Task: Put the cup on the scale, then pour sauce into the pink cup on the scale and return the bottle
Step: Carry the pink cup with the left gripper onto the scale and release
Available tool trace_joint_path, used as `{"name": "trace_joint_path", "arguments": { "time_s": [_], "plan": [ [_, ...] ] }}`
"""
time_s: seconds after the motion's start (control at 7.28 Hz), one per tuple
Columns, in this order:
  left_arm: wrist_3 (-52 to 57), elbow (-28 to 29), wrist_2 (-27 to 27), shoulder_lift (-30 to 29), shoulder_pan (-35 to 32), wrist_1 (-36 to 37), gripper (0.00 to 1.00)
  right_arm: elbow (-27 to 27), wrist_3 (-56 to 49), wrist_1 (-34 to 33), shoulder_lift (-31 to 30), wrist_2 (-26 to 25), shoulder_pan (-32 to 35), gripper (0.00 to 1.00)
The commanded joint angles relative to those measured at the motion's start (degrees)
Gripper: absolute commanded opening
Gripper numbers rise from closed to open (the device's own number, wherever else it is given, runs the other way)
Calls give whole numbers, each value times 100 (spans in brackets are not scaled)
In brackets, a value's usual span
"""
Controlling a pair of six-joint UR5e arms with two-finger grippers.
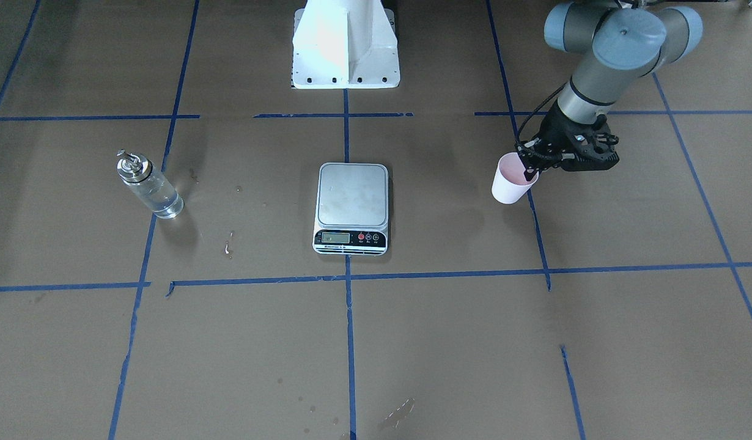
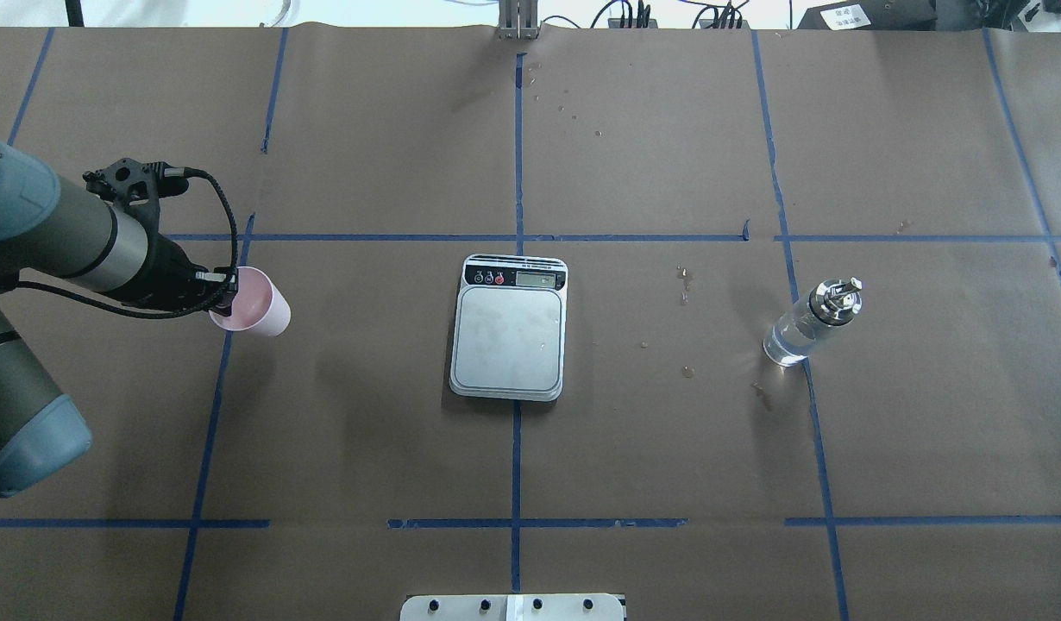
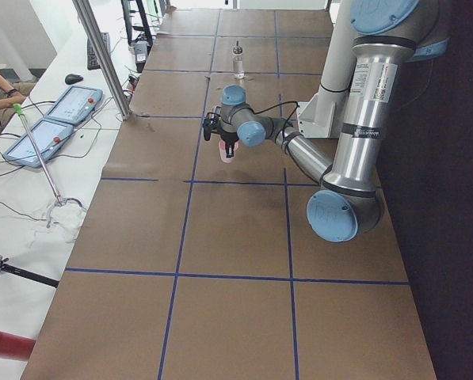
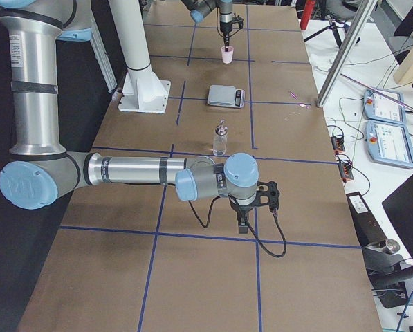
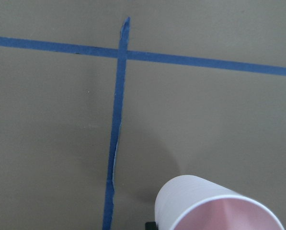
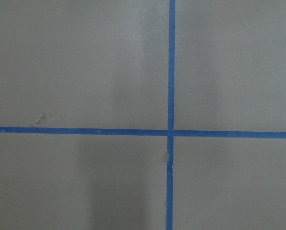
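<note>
I need to let go of the pale pink cup, now upright a little above the table, with my left gripper on the middle of the scale's bare platform [image 1: 351, 199].
My left gripper [image 1: 530, 166] is shut on the rim of the pale pink cup [image 1: 510, 180] and holds it upright, a little above the table, well to the robot's left of the scale [image 1: 351, 195]. The overhead view shows the same grip [image 2: 226, 297] on the cup [image 2: 259, 304], and the scale [image 2: 509, 332] has a bare platform. The clear glass bottle [image 2: 808, 326] with a metal spout stands upright on the robot's right, with clear liquid in it. My right gripper [image 4: 243, 220] shows only in the exterior right view, high over the table; I cannot tell whether it is open or shut.
Brown paper with blue tape lines [image 2: 517, 155] covers the table. Small wet spots [image 2: 686, 280] lie between the scale and the bottle. The white robot base [image 1: 345, 46] stands behind the scale. Operators' pendants [image 3: 70, 107] lie off the table's far side.
</note>
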Motion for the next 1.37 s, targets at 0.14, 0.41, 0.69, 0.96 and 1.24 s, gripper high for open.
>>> {"name": "trace_joint_path", "arguments": {
  "time_s": [0.14,0.41,0.69,0.96,1.24],
  "plan": [
    [-1235,-90,-18,-1874,106,1707,0,27,0,0,5,90,0,100],
    [-2520,761,51,-2763,588,1542,0,35,0,9,5,205,0,100],
    [-3312,1349,603,-3082,1062,999,0,44,0,9,14,205,0,100],
    [-3518,1862,868,-3171,1310,646,0,62,9,9,23,205,0,100],
    [-3466,2004,852,-3224,1319,627,0,88,9,8,23,205,0,100]
  ]
}}
